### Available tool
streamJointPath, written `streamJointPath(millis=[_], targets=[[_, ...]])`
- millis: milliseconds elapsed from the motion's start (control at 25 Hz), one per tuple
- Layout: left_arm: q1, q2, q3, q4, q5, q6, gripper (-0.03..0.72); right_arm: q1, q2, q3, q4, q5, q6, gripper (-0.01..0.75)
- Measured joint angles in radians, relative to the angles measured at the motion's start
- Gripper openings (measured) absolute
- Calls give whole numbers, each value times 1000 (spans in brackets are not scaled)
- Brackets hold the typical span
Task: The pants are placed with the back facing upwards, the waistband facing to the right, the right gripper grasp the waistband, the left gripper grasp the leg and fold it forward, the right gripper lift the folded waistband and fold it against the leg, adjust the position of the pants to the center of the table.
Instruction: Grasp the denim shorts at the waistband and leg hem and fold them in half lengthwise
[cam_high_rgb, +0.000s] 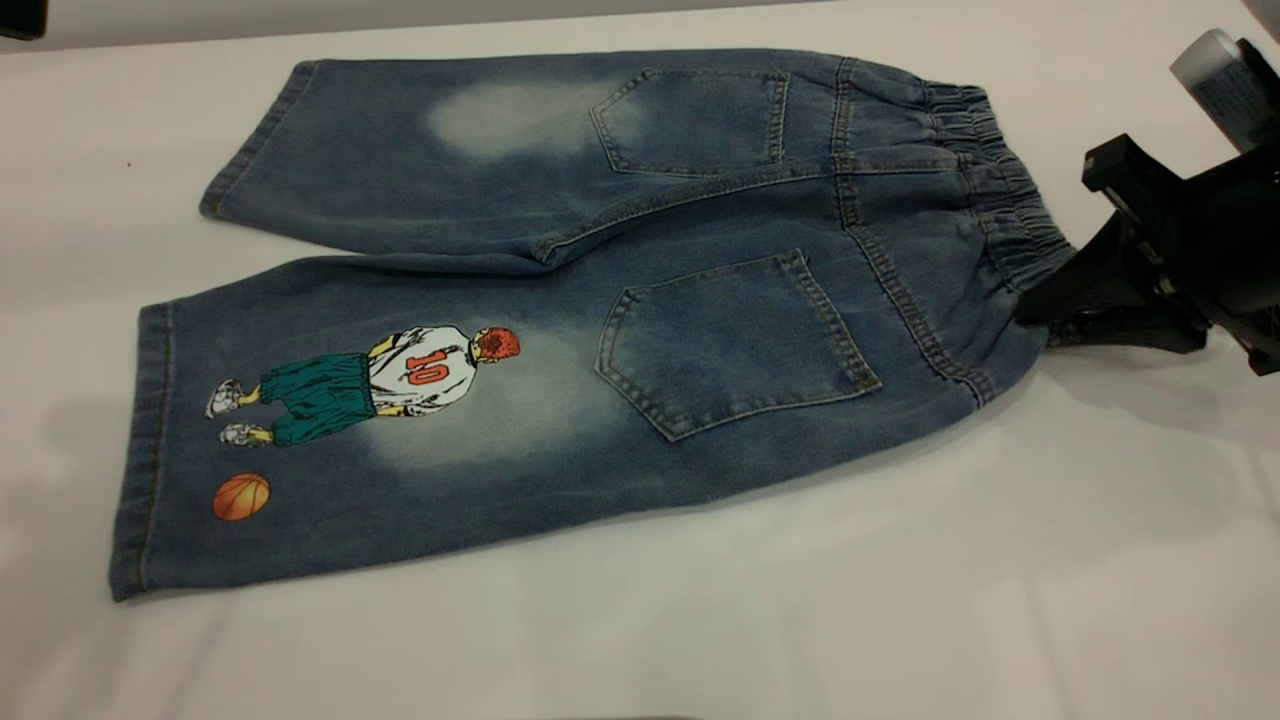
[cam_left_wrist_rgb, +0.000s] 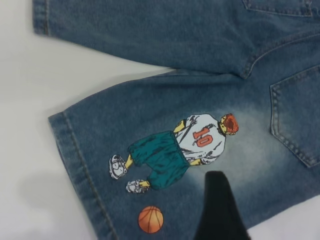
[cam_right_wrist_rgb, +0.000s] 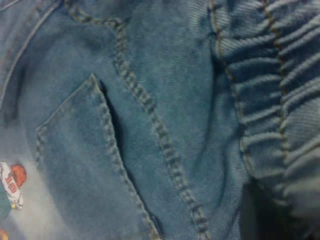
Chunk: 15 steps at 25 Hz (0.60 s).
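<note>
The near corner of the hem (cam_high_rgb: 137, 583) on the pants' printed leg, close to the orange basketball, will be gripped by my left gripper.
The pants (cam_high_rgb: 640, 300) lie flat on the table (cam_high_rgb: 900, 600), back up, two patch pockets showing. The gathered waistband (cam_high_rgb: 1000, 200) points right. The leg (cam_high_rgb: 330, 420) with the number 10 player and orange basketball is the nearer one, its hem at the left. My right gripper (cam_high_rgb: 1035, 305) sits at the waistband's near right corner, shut on its edge. In the right wrist view the ruched waistband (cam_right_wrist_rgb: 285, 110) bunches over a dark fingertip (cam_right_wrist_rgb: 255, 210). A black part of my left gripper (cam_left_wrist_rgb: 220, 210) hovers over the printed leg (cam_left_wrist_rgb: 165, 150), just beside the player; it is mostly outside the exterior view.
The plain faded leg (cam_high_rgb: 420, 150) lies at the far side, slightly spread from the printed one. White tabletop stretches in front of the pants and to their left. The right arm's black body and grey-white cylinder (cam_high_rgb: 1215, 70) stand at the right edge.
</note>
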Motion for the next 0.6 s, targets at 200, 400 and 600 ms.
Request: streamJointPath(millis=[200,400,600], targets=[[0,0,0,69,104,-37,430,0,1,-21,-13,6,-6,40],[0,0,36,245,221,-215,430,0,1,-21,-25,12,-9,40],[0,39,137,449,189,-475,430,0,1,-21,-25,16,-13,40]])
